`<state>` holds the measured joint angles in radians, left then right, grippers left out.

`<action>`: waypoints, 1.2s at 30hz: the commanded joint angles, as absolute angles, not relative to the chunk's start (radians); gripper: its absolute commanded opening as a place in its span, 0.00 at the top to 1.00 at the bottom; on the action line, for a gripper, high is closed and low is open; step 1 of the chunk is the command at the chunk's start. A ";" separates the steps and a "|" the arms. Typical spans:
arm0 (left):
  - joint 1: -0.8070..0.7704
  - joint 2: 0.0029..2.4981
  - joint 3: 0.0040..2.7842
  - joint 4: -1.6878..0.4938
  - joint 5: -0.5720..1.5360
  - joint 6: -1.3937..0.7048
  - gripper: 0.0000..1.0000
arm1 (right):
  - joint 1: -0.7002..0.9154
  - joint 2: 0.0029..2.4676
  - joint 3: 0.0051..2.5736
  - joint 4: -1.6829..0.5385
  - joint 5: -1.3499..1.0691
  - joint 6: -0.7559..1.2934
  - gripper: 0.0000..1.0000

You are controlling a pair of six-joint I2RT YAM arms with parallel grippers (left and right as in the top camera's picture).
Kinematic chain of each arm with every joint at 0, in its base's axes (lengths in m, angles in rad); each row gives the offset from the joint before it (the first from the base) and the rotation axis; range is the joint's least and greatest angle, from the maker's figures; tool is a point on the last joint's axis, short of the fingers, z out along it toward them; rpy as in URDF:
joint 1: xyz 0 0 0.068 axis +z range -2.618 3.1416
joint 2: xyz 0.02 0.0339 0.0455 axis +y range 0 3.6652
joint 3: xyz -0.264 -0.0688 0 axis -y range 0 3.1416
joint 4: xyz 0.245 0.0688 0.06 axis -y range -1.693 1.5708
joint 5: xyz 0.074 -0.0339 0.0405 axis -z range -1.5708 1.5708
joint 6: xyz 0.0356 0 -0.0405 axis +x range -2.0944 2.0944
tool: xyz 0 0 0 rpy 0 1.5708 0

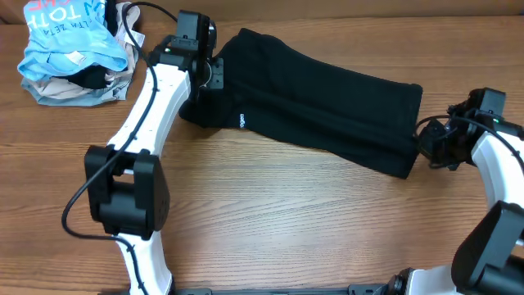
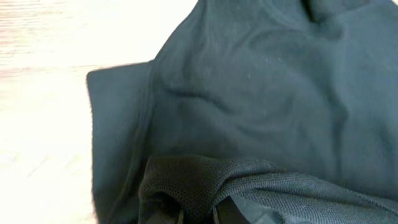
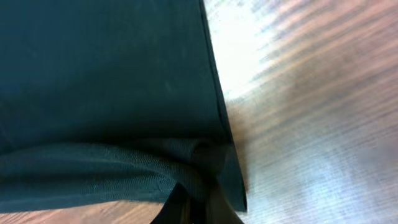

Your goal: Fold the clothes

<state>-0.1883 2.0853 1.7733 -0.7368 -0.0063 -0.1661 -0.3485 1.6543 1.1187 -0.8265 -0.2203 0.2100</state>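
Observation:
I pinch a rolled fold short of the shirt's near corner with my right gripper, so it should open and take the shirt closer to that corner (image 1: 402, 170).
The clothes, one black T-shirt (image 1: 319, 102), lie on the wooden table (image 1: 286, 213) as a long folded band slanting from upper left to right. A small white logo (image 1: 242, 121) shows near its left end. My left gripper (image 1: 211, 75) sits at that left end, and in the left wrist view the left gripper (image 2: 198, 214) pinches a bunched fold of the shirt (image 2: 261, 93) between its fingers. At the right end my right gripper (image 1: 426, 139) is shut on the edge, and the right wrist view shows the right gripper (image 3: 196, 208) holding a rolled fold of the shirt (image 3: 106, 74).
A pile of other garments lies at the back left corner: a light-blue one with white lettering (image 1: 70, 37) on top of a beige one (image 1: 74, 92). The left arm (image 1: 147, 115) stretches across the left of the table from its base (image 1: 127, 192).

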 commanded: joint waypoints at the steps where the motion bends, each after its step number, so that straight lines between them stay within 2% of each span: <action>1: -0.182 2.138 1.768 -0.692 -0.037 -0.184 0.88 | -0.326 1.683 1.117 -0.790 -0.203 0.215 0.96; 2: -0.182 2.146 1.768 -0.676 -0.036 -0.184 0.87 | -0.318 1.694 1.117 -0.776 -0.202 0.215 0.96; 4: -0.182 2.165 1.768 -0.648 -0.036 -0.184 0.77 | -0.303 1.713 1.117 -0.759 -0.202 0.223 0.94; 6: -0.183 2.179 1.768 -0.624 -0.034 -0.184 0.62 | -0.292 1.729 1.117 -0.746 -0.202 0.234 0.80; 8: -0.184 2.185 1.768 -0.613 -0.033 -0.184 0.38 | -0.286 1.736 1.117 -0.732 -0.202 0.237 0.66; 11: -0.184 2.182 1.771 -0.604 -0.034 -0.178 0.00 | -0.286 1.736 1.122 -0.727 -0.203 0.237 0.57; 14: -0.170 2.166 1.808 -0.641 -0.017 -0.180 0.00 | -0.289 1.730 1.151 -0.770 -0.212 0.252 0.56; 19: -0.117 2.124 2.001 -0.924 0.140 -0.184 0.00 | -0.286 1.631 1.200 -0.876 -0.272 0.260 0.55; 22: -0.091 2.122 2.113 -1.135 0.157 -0.182 0.00 | -0.275 1.559 1.200 -0.942 -0.271 0.260 0.50; 25: -0.083 2.122 2.128 -1.254 0.153 -0.140 0.00 | -0.260 1.537 1.198 -1.014 -0.270 0.259 0.45; 30: -0.091 2.126 2.024 -1.293 0.146 -0.092 0.00 | -0.237 1.541 1.162 -1.045 -0.270 0.260 0.45; 33: -0.094 2.126 1.919 -1.259 0.147 -0.093 0.00 | -0.234 1.542 1.111 -1.011 -0.263 0.264 0.39; 36: -0.094 2.126 1.811 -1.213 0.147 -0.093 0.00 | -0.234 1.547 1.052 -0.970 -0.263 0.267 0.38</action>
<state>-0.0906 2.1281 1.8980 -1.2366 0.1322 -0.1196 -0.2386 1.5421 1.1072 -0.9897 -0.2623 0.2619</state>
